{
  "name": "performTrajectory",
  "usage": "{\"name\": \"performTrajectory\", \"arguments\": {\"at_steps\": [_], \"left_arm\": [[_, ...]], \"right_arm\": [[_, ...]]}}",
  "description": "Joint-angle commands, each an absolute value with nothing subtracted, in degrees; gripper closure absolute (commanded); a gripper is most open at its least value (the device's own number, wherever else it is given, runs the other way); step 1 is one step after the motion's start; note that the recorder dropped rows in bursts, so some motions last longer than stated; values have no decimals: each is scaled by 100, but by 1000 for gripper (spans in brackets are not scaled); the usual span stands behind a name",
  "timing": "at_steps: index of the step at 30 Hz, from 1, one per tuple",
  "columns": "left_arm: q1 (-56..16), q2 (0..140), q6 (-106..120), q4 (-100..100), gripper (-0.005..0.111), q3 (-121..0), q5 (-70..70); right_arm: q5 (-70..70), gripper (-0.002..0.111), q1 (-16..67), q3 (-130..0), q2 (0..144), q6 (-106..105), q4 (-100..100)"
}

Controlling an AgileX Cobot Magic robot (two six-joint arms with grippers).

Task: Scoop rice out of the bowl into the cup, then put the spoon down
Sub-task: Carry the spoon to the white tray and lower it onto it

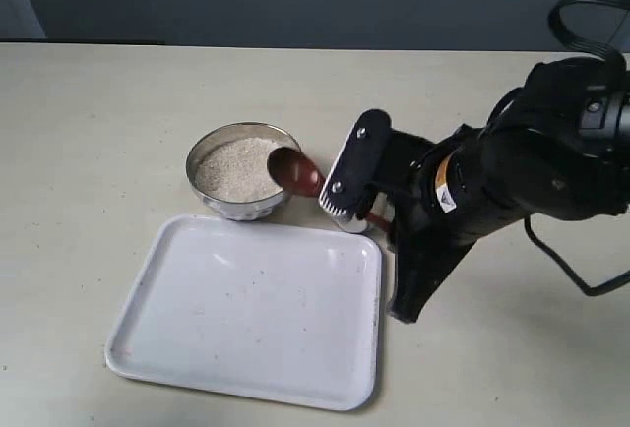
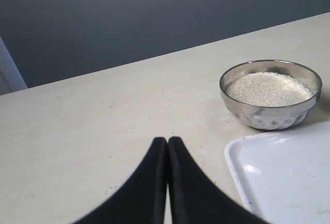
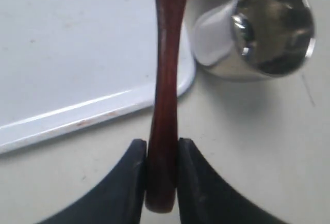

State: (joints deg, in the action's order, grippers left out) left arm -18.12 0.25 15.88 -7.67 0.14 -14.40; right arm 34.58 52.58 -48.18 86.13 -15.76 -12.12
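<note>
Next, I set the wooden spoon down with my right gripper in the white tray (image 1: 273,262), near the edge that faces the steel bowl.
The steel bowl (image 1: 209,150) (image 2: 268,114) holds a level mass of off-white rice (image 1: 234,168) (image 2: 269,88) and stands on the table behind the tray. My right gripper (image 3: 161,149) (image 1: 382,222) is shut on the handle end of the reddish-brown wooden spoon (image 3: 166,74). The spoon's oval bowl (image 1: 293,170) hovers over the steel bowl's right rim, and I see no grains in it. The small steel cup (image 3: 260,28) stands beside the tray's corner, close to the spoon handle; the right arm hides it in the exterior view. My left gripper (image 2: 167,142) is shut on nothing, low over bare table.
A white rectangular tray (image 1: 246,314) (image 2: 289,182) (image 3: 62,43) lies in front of the bowl. The bulky black right arm (image 1: 532,166) reaches in from the right, its cable looping at the edge. A dark wall runs behind the table.
</note>
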Motion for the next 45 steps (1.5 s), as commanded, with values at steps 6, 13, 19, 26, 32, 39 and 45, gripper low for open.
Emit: {"name": "performTrajectory", "arguments": {"at_steps": [6,13,19,26,32,39,45], "left_arm": [[-1838,0,1558,-804,106,0,-1368],[-1838,0,1558,-804,106,0,-1368],[-1838,0,1558,-804,106,0,-1368],[-1838,0,1558,-804,106,0,-1368],[-1838,0,1558,-804,106,0,-1368],[-1838,0,1558,-804,106,0,-1368],[-1838,0,1558,-804,106,0,-1368]], "right_arm": [[3123,109,5855,-4839,9129,-2102,-714],[2539,109,6217,-4839,9704,-2102,-589],[2087,109,6270,-4839,10044,-1796,-519],[1822,109,6270,-4839,10045,-1796,-332],[1898,109,6270,-4839,10045,-1796,-321],[1976,106,6270,-4839,10045,-1796,-143],[1975,60,6270,-4839,10045,-1796,-62]]}}
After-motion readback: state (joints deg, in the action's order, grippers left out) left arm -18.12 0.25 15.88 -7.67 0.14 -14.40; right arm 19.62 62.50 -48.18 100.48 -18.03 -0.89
